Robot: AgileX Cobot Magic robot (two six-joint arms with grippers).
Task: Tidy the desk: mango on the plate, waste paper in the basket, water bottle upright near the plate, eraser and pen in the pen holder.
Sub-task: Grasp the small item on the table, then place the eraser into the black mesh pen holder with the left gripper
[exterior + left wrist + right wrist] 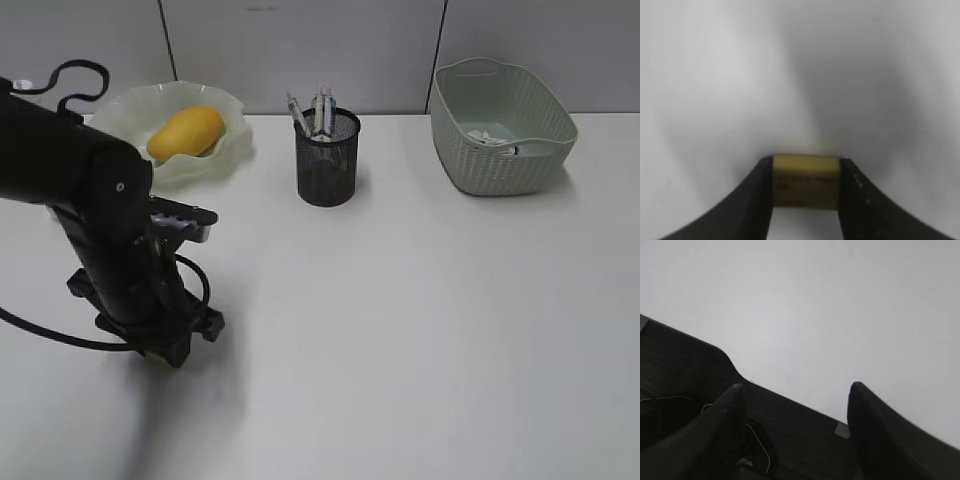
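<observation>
Next, I open my left gripper to let go of the yellow eraser inside the black mesh pen holder (327, 150), beside the pens that are standing in it.
My left gripper (806, 161) points down at the white desk (400, 320), and its two black fingers press the sides of a yellow eraser (806, 182) with dark print. In the exterior view the left arm (100, 220) hides that eraser. The mango (186, 132) lies in the wavy-rimmed green plate (232, 150) at the back left. Pens (298, 113) stand in the black mesh pen holder (327, 165). White waste paper (487, 137) lies inside the basket (500, 165). My right gripper (796, 386) is open with nothing between its fingers. The water bottle is out of view.
A grey partition wall (300, 50) runs behind the desk. In the right wrist view a black surface (690, 370) lies under the right gripper, next to the white tabletop (815, 300). A black cable (70, 75) loops above the left arm.
</observation>
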